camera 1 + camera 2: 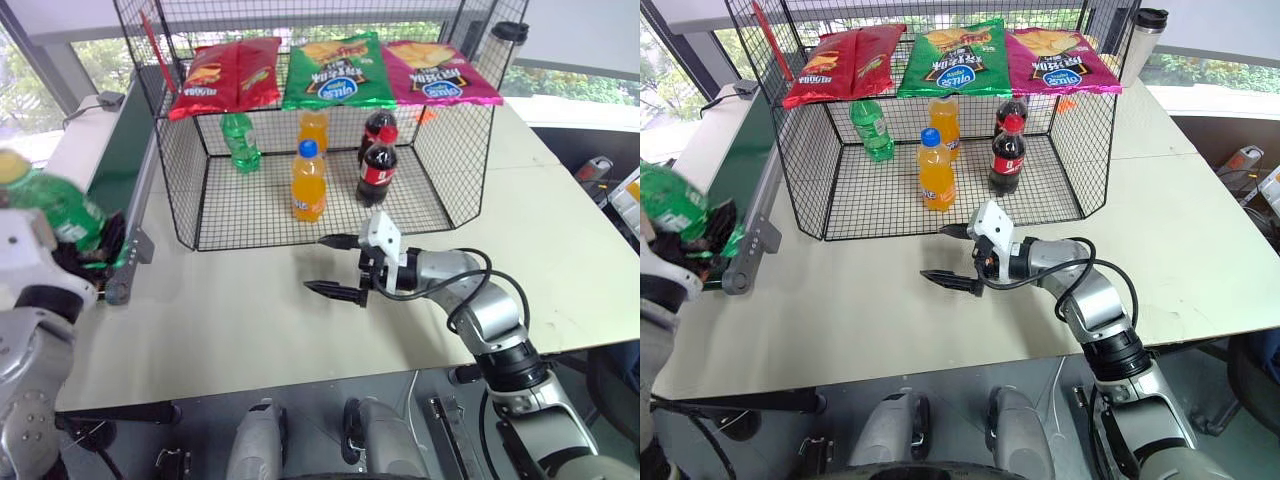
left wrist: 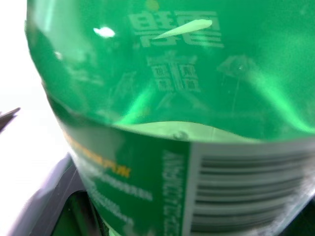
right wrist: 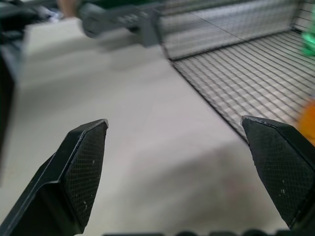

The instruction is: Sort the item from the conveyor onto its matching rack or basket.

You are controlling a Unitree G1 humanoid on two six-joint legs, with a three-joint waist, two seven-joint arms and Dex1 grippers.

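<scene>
The green soda bottle, now tilted above the conveyor's near end, will be let go by my left gripper on the bottom of the cage (image 1: 251, 232) next to the front orange bottle.
The item, a clear green soda bottle (image 1: 52, 205) with a yellow cap (image 1: 10, 166), hangs tilted above the near end of the conveyor (image 1: 122, 160) at the far left. My left gripper (image 1: 86, 242) is shut on it. Up close, its green body and white-green label (image 2: 172, 98) are in the left wrist view. The black wire-mesh cage (image 1: 180, 195) stands at the back middle of the table. In front of the cage's open side, my right gripper (image 1: 315, 264) hovers over the table. It is open with nothing between its fingers (image 3: 83, 162) and points left.
In the cage stand a green bottle (image 1: 240, 140), two orange bottles (image 1: 308, 182) and two cola bottles (image 1: 377, 170). Red (image 1: 225, 75), green (image 1: 338, 70) and pink (image 1: 440, 70) chip bags lie on its top. A tumbler (image 1: 508, 45) stands back right.
</scene>
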